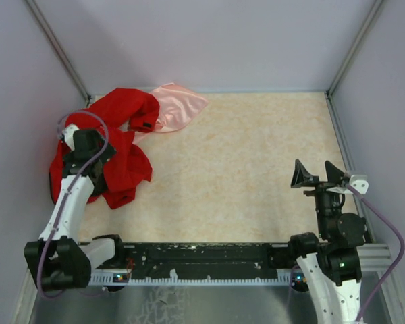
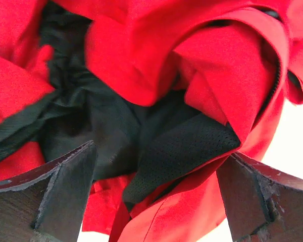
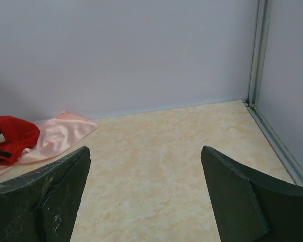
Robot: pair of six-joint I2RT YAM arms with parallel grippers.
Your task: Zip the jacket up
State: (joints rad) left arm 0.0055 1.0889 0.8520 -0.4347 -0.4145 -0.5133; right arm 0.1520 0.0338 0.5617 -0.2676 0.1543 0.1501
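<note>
The red edge [image 1: 99, 170] [image 2: 166, 189] lies beside the black mesh lining on the near side of the crumpled jacket, and I should close my left gripper on it.
The red jacket [image 1: 125, 162] lies crumpled in a heap at the far left of the table, one part reaching toward the back corner. My left gripper [image 2: 161, 150] hangs open just above the heap, its jaws wide on either side of a fold of black mesh lining [image 2: 187, 146] and red fabric [image 2: 141, 50], holding nothing. A dark zipper line [image 2: 278, 83] runs along one red edge at the right of the left wrist view. My right gripper [image 1: 314, 165] stands open over bare table at the right, far from the jacket [image 3: 12, 132].
A pale pink shiny cloth [image 1: 179, 104] lies against the back wall, touching the jacket's far end; the right wrist view shows the pink cloth [image 3: 60, 133] too. Grey walls with metal corner rails [image 3: 255, 55] enclose the beige tabletop [image 1: 243, 169].
</note>
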